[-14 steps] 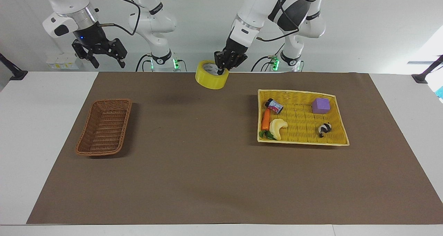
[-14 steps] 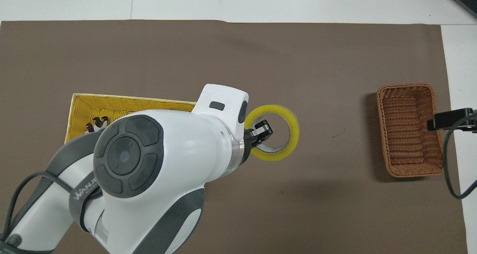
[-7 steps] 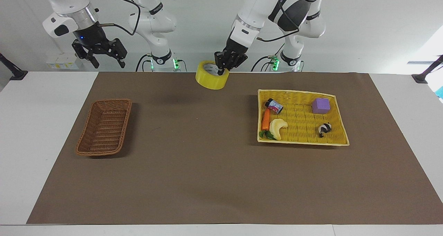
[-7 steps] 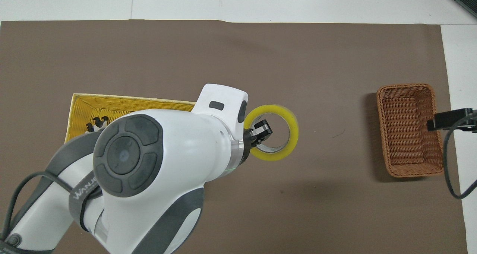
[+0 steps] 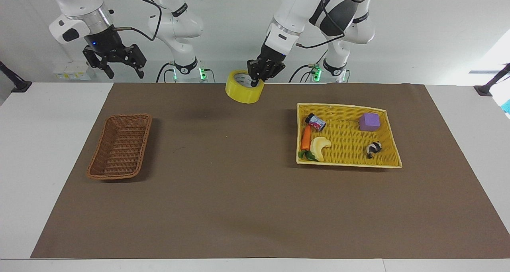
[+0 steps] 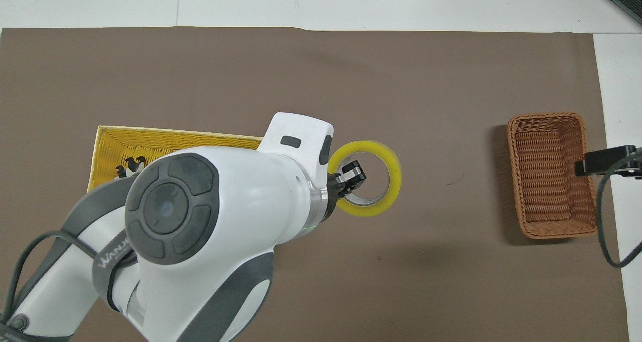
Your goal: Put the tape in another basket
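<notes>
The robot's right gripper will next grab the yellow tape roll by its free side (image 6: 394, 173), the one facing the brown wicker basket.
My left gripper (image 5: 255, 79) is shut on the rim of the yellow tape roll (image 5: 243, 91) and holds it high in the air over the middle of the brown mat. From overhead the tape (image 6: 388, 167) hangs at the left gripper (image 6: 349, 179), with one finger inside the core. The brown wicker basket (image 5: 119, 146) is empty, toward the right arm's end of the table; it also shows in the overhead view (image 6: 549, 174). My right gripper (image 5: 119, 66) is open and waits raised near that basket's end.
A yellow woven tray (image 5: 390, 144) toward the left arm's end holds a carrot (image 5: 305, 138), a pale banana-like piece (image 5: 320, 146), a small can (image 5: 316, 122), a purple cube (image 5: 369, 121) and a black-and-white toy (image 5: 373, 148). The left arm hides most of that tray (image 6: 150, 139) from overhead.
The left gripper with the tape has stayed at the same height. The right arm has not moved.
</notes>
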`<action>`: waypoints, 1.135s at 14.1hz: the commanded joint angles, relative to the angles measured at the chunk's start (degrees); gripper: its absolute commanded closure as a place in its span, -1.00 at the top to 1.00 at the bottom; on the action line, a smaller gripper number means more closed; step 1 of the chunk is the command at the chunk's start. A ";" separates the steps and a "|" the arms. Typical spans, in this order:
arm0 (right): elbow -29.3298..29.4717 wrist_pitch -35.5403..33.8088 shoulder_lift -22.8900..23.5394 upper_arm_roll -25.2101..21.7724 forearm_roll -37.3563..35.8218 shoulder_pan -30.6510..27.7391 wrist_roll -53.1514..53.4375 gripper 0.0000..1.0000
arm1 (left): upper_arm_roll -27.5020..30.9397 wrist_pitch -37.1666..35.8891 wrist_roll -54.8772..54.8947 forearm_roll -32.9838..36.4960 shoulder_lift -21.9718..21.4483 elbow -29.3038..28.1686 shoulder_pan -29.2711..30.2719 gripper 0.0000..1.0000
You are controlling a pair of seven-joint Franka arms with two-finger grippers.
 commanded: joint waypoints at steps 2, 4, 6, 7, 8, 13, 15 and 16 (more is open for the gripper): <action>-1.02 0.34 -0.91 0.32 -0.10 -0.35 -1.53 1.00 | 0.37 0.26 1.26 -1.36 -0.85 -0.61 0.09 -1.00; -1.02 0.25 -0.91 0.32 -0.10 -0.35 -1.53 1.00 | 0.37 0.17 1.26 -1.36 -0.85 -0.61 0.09 -1.00; -1.02 0.07 -1.09 0.85 -0.63 0.52 -2.40 1.00 | 0.37 0.09 1.26 -1.36 -0.85 -0.62 0.09 -1.00; -1.02 0.68 -1.00 1.02 -0.37 1.40 -3.28 1.00 | 0.37 -0.18 1.35 -1.36 -0.85 -0.61 0.09 -1.00; -1.10 0.77 -1.09 1.29 -0.19 2.02 -3.11 1.00 | 0.37 -0.18 1.35 -1.36 -0.85 -0.70 0.09 -1.00; -1.37 2.61 -1.00 1.38 11.64 4.31 -1.97 1.00 | 0.28 -0.09 2.57 -1.44 -1.55 -1.84 0.09 -1.00; -1.72 4.28 -0.21 1.55 19.10 4.49 -1.80 1.00 | 0.28 0.00 2.67 -1.88 -1.56 -1.85 0.09 -1.00; -2.24 5.60 0.05 1.64 22.19 5.71 -1.62 1.00 | 0.28 0.09 2.67 -2.06 -1.56 -1.85 0.09 -1.00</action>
